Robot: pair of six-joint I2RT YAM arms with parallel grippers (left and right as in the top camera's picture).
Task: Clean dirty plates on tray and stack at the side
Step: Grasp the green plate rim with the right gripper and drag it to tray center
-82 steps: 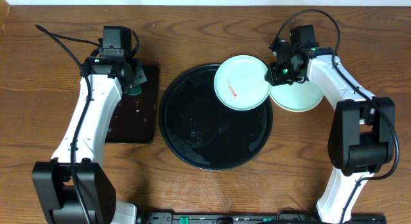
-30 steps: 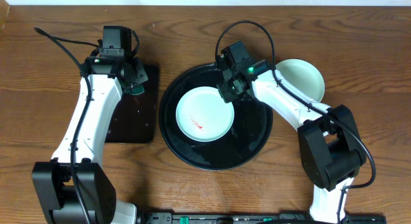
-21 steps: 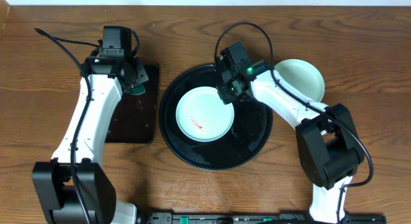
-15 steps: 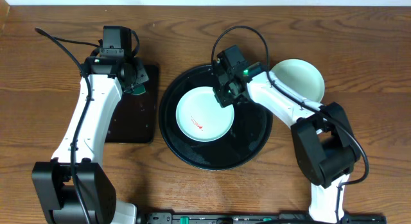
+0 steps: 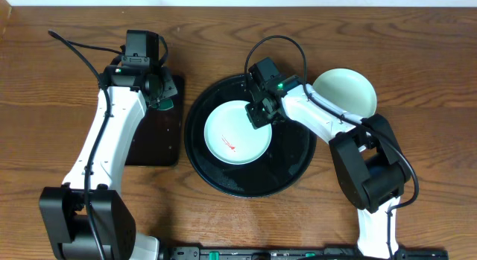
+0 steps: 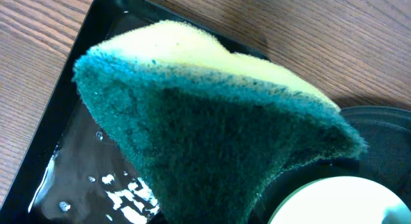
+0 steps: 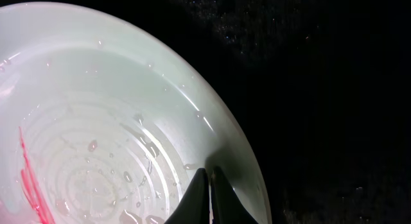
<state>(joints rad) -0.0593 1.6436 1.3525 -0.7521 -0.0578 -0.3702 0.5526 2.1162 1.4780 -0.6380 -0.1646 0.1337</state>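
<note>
Next, my right gripper opens its shut fingers, which rest on the plate's inner side, and pinches across the plate's rim (image 7: 259, 180) before I wipe the sauce smear.
A pale mint-blue plate (image 5: 237, 132) with a red sauce smear lies in the left half of the round black tray (image 5: 291, 163). My right gripper (image 5: 257, 115) is shut just inside the plate's upper right rim, with no rim between its fingers; the right wrist view shows the fingertips (image 7: 209, 179) pinched together on the wet plate (image 7: 96, 134). A second pale plate (image 5: 346, 89) sits on the table right of the tray; I cannot tell whether another lies under it. My left gripper (image 5: 160, 96) is shut on a green and yellow sponge (image 6: 212, 134), above the rectangular tray's far right corner.
The rectangular black tray (image 5: 153, 141) with water on it (image 6: 70, 166) lies left of the round tray. The round tray's rim (image 6: 379, 128) and the plate's edge (image 6: 340, 201) show in the left wrist view. The round tray's floor is wet (image 7: 321, 89).
My right gripper brought the smeared plate from the right into the round tray, then shifted slightly left. My left arm has moved a little to the right with the sponge.
</note>
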